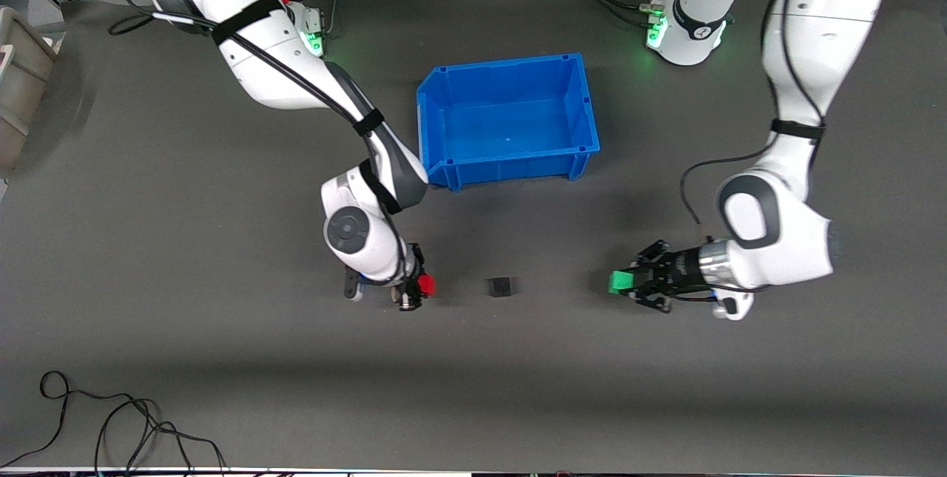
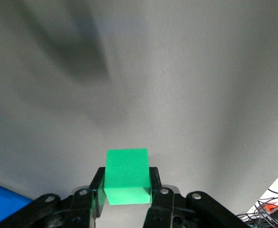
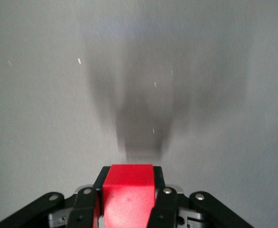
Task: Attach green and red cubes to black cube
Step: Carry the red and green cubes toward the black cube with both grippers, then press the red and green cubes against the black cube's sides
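Next, I release the green cube on the mat (image 1: 517, 289) with my left gripper, against the black cube's side opposite the red cube. The green cube is now clamped between both fingers.
The black cube (image 1: 500, 286) sits alone on the grey mat, nearer to the front camera than the blue bin. My left gripper (image 1: 627, 282) is shut on the green cube (image 1: 620, 282), held toward the left arm's end of the table from the black cube. The left wrist view shows the green cube (image 2: 127, 175) clamped between both fingers (image 2: 97, 186). My right gripper (image 1: 419, 286) is shut on the red cube (image 1: 426, 285), a short gap from the black cube on the right arm's side. In the right wrist view the red cube (image 3: 128, 194) fills the jaws.
A blue bin (image 1: 444, 103) stands open and empty, farther from the front camera than the cubes. A grey container (image 1: 21, 78) sits at the table edge by the right arm's end. Loose black cables (image 1: 111, 418) lie at the table's near edge.
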Robot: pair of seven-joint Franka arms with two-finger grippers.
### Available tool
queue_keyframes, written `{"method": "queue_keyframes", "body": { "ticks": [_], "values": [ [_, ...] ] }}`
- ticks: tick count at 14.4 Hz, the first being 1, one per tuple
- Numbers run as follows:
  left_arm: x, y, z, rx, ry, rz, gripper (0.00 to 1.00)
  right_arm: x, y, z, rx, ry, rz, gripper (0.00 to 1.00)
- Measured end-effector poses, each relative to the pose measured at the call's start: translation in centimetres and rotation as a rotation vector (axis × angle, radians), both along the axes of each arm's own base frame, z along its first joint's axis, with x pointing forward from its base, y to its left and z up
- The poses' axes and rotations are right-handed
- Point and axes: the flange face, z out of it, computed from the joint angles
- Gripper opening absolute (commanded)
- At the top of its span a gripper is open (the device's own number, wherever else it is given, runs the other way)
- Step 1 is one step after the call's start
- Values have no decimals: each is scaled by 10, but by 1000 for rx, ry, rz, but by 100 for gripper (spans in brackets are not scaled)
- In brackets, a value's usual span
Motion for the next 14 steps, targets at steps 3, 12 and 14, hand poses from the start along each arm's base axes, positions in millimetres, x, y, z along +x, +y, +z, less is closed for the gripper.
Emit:
{"method": "queue_keyframes", "body": {
  "ticks": [3, 12, 14],
  "values": [
    [-6, -43, -6, -7, -23, 37, 22, -3, 30, -10, 0, 19, -35, 0],
    [-13, -135, -59, 45, -3, 190, 22, -9, 71, -27, -6, -7, -50, 0],
    [-15, -144, -72, 58, -3, 217, 22, -4, 77, -28, 2, -23, -46, 0]
  ]
}}
